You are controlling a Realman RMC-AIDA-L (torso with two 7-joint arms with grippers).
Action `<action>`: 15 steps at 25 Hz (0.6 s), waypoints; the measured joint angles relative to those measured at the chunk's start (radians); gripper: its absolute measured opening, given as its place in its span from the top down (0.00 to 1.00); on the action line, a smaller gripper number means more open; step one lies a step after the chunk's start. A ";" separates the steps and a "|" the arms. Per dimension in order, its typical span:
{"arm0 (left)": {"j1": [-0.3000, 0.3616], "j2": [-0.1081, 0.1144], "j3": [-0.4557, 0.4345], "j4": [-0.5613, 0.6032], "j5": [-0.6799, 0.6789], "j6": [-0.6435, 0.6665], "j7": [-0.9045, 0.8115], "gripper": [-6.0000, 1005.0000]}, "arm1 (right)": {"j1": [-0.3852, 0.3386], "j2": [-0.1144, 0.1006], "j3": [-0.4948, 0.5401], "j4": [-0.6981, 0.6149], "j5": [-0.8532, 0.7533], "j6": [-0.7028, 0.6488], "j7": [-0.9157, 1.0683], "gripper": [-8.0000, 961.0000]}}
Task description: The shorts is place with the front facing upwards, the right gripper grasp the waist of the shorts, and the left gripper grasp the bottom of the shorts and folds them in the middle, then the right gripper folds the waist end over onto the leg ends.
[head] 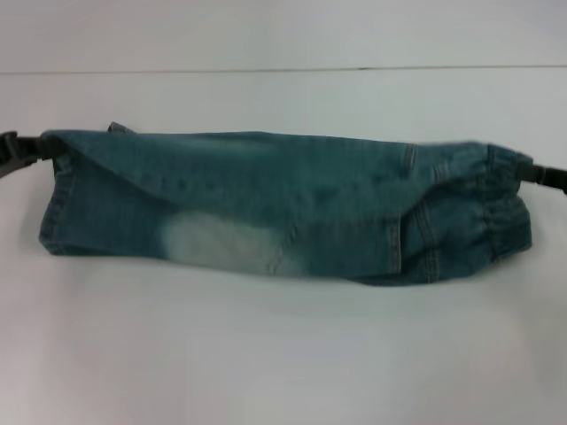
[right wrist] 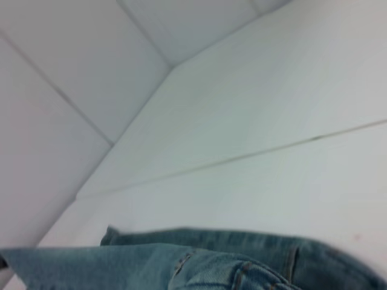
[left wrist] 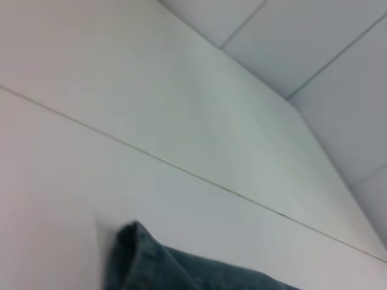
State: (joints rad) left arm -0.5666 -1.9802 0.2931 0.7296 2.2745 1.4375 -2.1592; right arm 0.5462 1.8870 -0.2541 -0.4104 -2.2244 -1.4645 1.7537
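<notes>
Next, I release the upper leg hem with my left gripper beside the small denim corner at the shorts' far edge (head: 87,133).
The blue denim shorts (head: 283,208) stretch across the middle of the white table (head: 283,354), doubled along their length with a pale faded patch showing. The elastic waist (head: 500,208) is at the right and the leg hems (head: 62,204) at the left. My left gripper (head: 19,149) reaches in from the left edge and is shut on the upper leg hem. My right gripper (head: 542,174) comes in from the right edge and is shut on the waist. A denim corner (left wrist: 157,269) shows in the left wrist view, and denim with a pocket seam (right wrist: 199,263) in the right wrist view.
A thin seam line (head: 283,69) crosses the table behind the shorts. Bare white surface lies in front of and behind the cloth. White panel walls (right wrist: 72,72) rise beyond the table.
</notes>
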 joint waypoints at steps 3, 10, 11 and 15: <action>-0.010 0.001 0.042 -0.023 -0.001 -0.083 0.001 0.99 | 0.011 0.027 0.001 -0.001 0.033 0.038 0.001 0.97; -0.040 -0.008 0.066 -0.070 -0.004 -0.207 0.054 0.99 | 0.049 0.065 -0.009 -0.013 0.047 0.120 -0.047 0.97; -0.047 -0.008 0.068 -0.074 -0.004 -0.221 0.062 0.99 | 0.054 0.066 -0.013 -0.013 0.046 0.127 -0.054 0.97; -0.066 -0.009 0.083 -0.080 -0.003 -0.283 0.069 0.99 | 0.074 0.063 -0.043 -0.014 0.046 0.158 -0.062 0.97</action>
State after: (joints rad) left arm -0.6329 -1.9896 0.3760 0.6498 2.2711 1.1544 -2.0902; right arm 0.6200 1.9498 -0.2969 -0.4246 -2.1782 -1.3061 1.6919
